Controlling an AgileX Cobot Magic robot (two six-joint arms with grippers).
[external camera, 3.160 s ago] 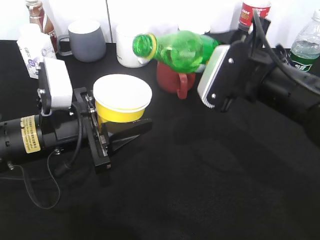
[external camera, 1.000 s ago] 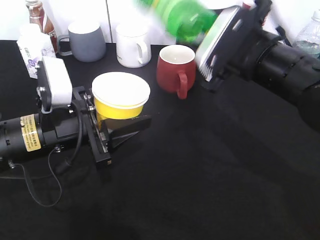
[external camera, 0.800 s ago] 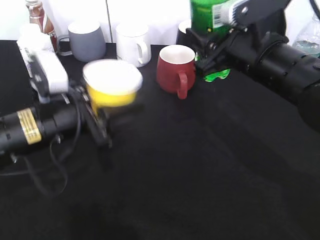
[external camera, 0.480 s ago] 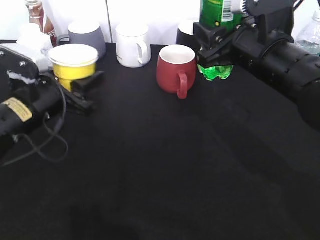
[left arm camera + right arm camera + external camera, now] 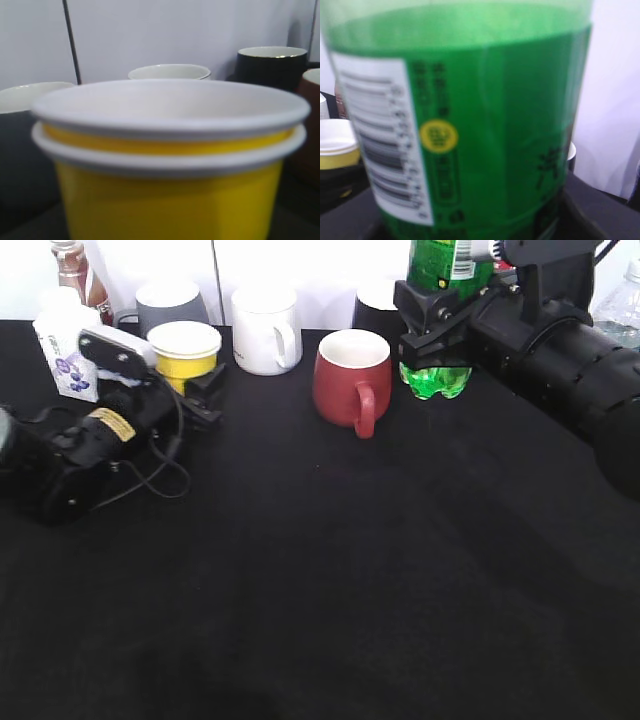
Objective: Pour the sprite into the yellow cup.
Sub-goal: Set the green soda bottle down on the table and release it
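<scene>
Next, I lower the sprite with my right gripper, to stand it upright on the table point(image 5: 458, 417) between the red mug and the water bottle; it's too early to let go.
The yellow cup point(image 5: 185, 348) is upright at the back left, in front of the grey mug, and my left gripper point(image 5: 197, 382) is shut on it. The cup fills the left wrist view point(image 5: 170, 190), so the fingers are hidden there. The sprite point(image 5: 436, 380) is upright at the back, right of the red mug, and my right gripper point(image 5: 432, 328) is shut on its lower body. Its green label and barcode fill the right wrist view point(image 5: 485, 130). The yellow cup also shows small at the left of that view point(image 5: 337, 145). The bottle's top is out of view.
A red mug point(image 5: 350, 375) stands between cup and bottle. A white mug point(image 5: 265, 330), a grey mug point(image 5: 165, 305) and a black mug point(image 5: 372, 310) line the back. A white carton point(image 5: 62, 355), a brown bottle point(image 5: 70, 262) and a water bottle point(image 5: 620, 300) stand at the back corners.
My right gripper turned the sprite from tilted to upright and raised it right of the red mug. My left gripper carried the yellow cup back and left, toward the grey mug.
</scene>
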